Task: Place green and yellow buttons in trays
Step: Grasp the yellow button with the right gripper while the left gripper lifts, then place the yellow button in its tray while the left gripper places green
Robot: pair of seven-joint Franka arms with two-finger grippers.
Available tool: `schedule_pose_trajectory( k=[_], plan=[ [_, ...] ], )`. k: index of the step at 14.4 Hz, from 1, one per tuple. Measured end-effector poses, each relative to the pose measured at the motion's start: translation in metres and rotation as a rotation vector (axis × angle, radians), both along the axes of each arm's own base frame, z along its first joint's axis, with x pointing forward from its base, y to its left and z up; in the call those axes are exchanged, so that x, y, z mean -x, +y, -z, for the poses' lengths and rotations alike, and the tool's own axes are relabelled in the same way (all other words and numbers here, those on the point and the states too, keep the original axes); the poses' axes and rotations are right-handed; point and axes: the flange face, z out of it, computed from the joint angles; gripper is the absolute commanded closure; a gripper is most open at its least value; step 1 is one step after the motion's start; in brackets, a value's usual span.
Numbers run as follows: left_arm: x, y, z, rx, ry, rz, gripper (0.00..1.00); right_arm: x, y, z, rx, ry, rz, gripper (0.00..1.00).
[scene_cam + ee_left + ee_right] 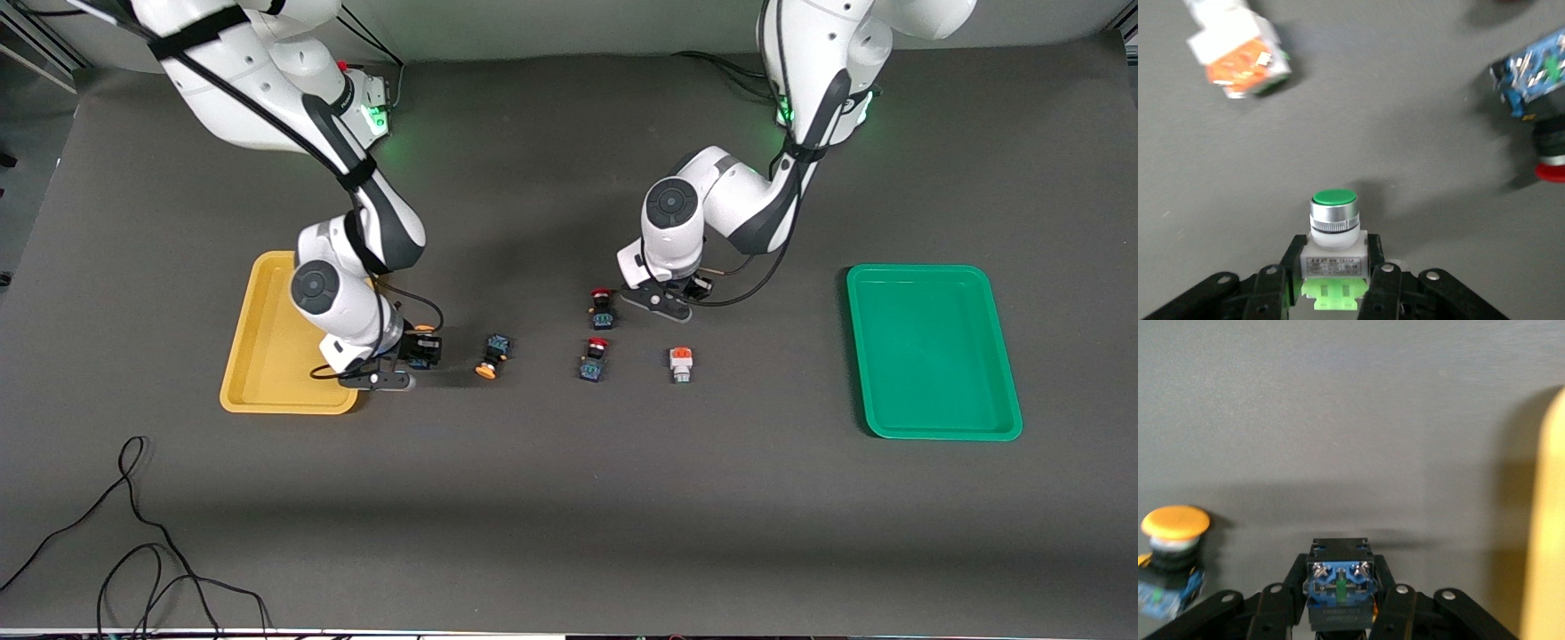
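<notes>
The black-blue button, now just beside the yellow tray, will be let go by my right gripper in the yellow tray, halfway [327, 340] along the rim facing the middle of the table.
My left gripper [1335, 267] is shut on the white body of the green-topped button [1334, 217], low over the table's middle [680, 293]. An orange-topped white button [681, 363] [1238, 57] lies nearer the front camera than that gripper. My right gripper [1338, 587] is shut on a black-blue button [1338, 583] [420, 347], just beside the yellow tray [267, 356] [1548, 520]. A second yellow-capped button [492, 356] [1175, 540] lies on its side next to it, toward the table's middle. The green tray [933, 356] sits at the left arm's end.
Two red-capped black-blue buttons [602, 307] [594, 358] lie mid-table, between the yellow-capped button and the orange-topped one; one shows in the left wrist view [1538, 100]. Loose black cables [133, 533] curl near the front edge at the right arm's end.
</notes>
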Motion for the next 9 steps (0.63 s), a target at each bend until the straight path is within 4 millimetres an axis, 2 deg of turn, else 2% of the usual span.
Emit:
schedule_pose_trajectory(
  k=[2,3,5,7,8,9],
  plan=[
    [-0.025,0.012,-0.050,0.003,0.026,-0.072,0.85,-0.009,-0.031,-0.048,0.015,0.049,0.018,1.00],
    [-0.039,0.025,-0.077,0.005,0.028,-0.108,0.85,-0.012,-0.054,-0.071,0.016,0.053,0.012,1.00],
    [-0.062,0.068,-0.128,0.009,0.028,-0.193,0.85,-0.015,-0.110,-0.098,0.018,0.052,-0.026,1.00],
    [-0.078,0.131,-0.168,0.003,0.043,-0.282,0.85,-0.015,-0.167,-0.097,0.013,0.059,-0.052,1.00],
    [-0.086,0.168,-0.183,0.007,0.053,-0.303,0.85,-0.011,-0.183,-0.089,0.005,0.071,-0.053,1.00],
    [-0.096,0.212,-0.192,0.017,0.059,-0.318,0.85,-0.007,-0.189,-0.079,0.003,0.082,-0.054,1.00]
  ],
)
